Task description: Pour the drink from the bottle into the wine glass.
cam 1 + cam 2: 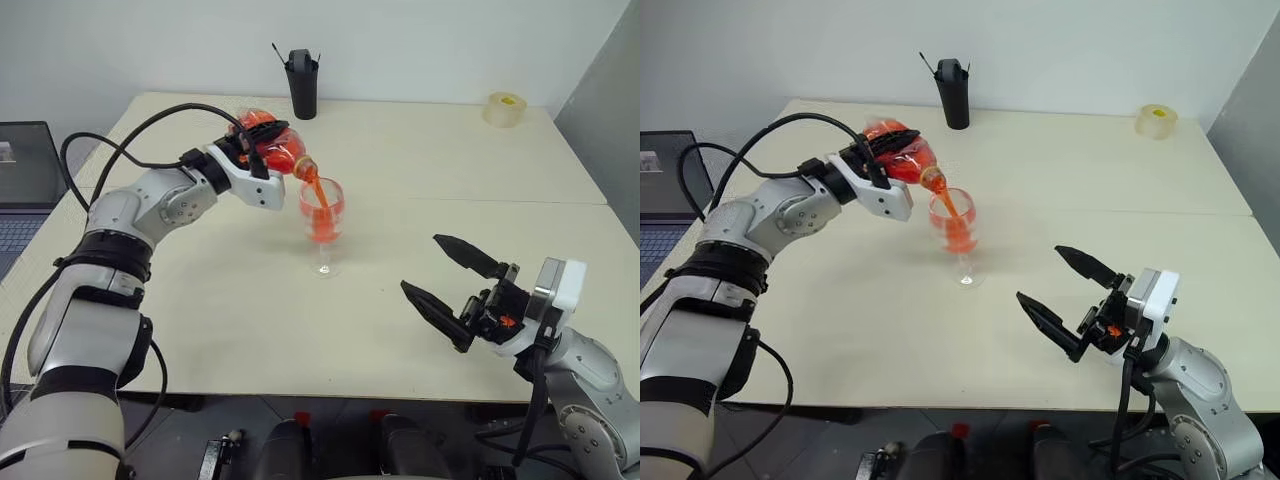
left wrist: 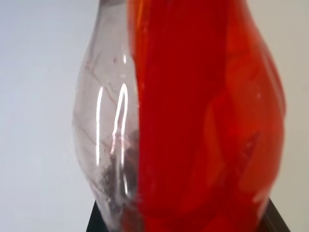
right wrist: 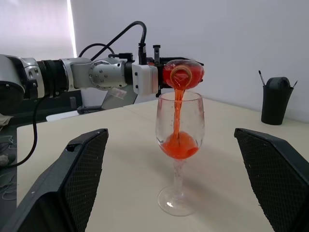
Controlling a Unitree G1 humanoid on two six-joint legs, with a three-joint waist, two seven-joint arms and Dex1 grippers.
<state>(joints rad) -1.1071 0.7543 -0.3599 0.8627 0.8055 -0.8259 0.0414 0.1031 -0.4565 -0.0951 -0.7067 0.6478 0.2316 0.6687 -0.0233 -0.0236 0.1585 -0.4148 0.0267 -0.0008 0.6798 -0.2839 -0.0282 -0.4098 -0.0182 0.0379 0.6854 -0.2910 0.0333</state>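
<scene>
I need to use my left gripper to set the bottle upright on the bare cream table [image 1: 200, 254], between the wine glass and the laptop. The bottle is now tilted over the glass.
My left gripper [image 1: 256, 146] is shut on the bottle [image 1: 272, 143], a small clear plastic one tilted neck-down over the wine glass [image 1: 322, 222]. The drink [image 1: 319, 199], bright red, runs in a thin stream from the bottle's mouth into the bowl, and a red pool lies at the bowl's bottom [image 3: 178, 145]. The glass stands upright on the cream table [image 1: 230, 320], left of centre. In the left wrist view the bottle [image 2: 193, 121] looms close, part red liquid and part clear. My right gripper [image 1: 420, 262] hovers open near the table's front right, apart from the glass, with nothing between its fingers [image 3: 72, 183].
A tall black cup [image 1: 303, 85] with sticks in it stands at the table's back edge. A roll of tape [image 1: 505, 108] lies at the back right corner. A laptop [image 1: 25, 180] sits off the table's left side. A seam [image 1: 520, 200] crosses the tabletop on the right.
</scene>
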